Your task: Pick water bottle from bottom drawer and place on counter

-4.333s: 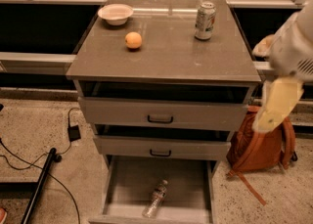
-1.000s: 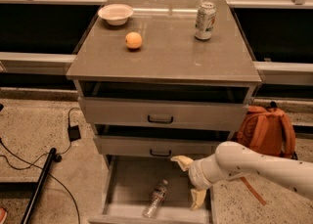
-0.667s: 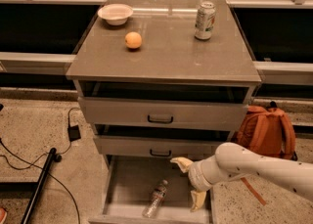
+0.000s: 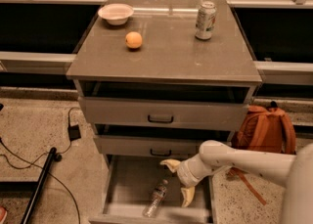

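Note:
The fingers of my gripper will next go to the middle of the water bottle's body (image 4: 156, 196) in the open bottom drawer and close there.
The water bottle (image 4: 155, 198) lies on its side inside the open bottom drawer (image 4: 122, 184), cap end toward the drawer back. My gripper (image 4: 179, 182) is low over the drawer's right part, just right of the bottle and apart from it. Its two pale fingers (image 4: 188, 196) are spread wide, one toward the cabinet and one toward the drawer front. Nothing is held. The counter (image 4: 166, 54) is the grey-brown top of the cabinet, well above the gripper.
On the counter stand a white-and-green soda can (image 4: 205, 20), an orange (image 4: 134, 40) and a white bowl (image 4: 116, 13). An orange backpack (image 4: 266, 130) leans right of the cabinet. Cables (image 4: 73, 132) and a dark pole (image 4: 41, 181) lie on the floor at the left.
The arm came down from beside the counter's right edge to the bottom drawer. Over the last second it has moved left, toward the bottle, and the bottle has not moved.

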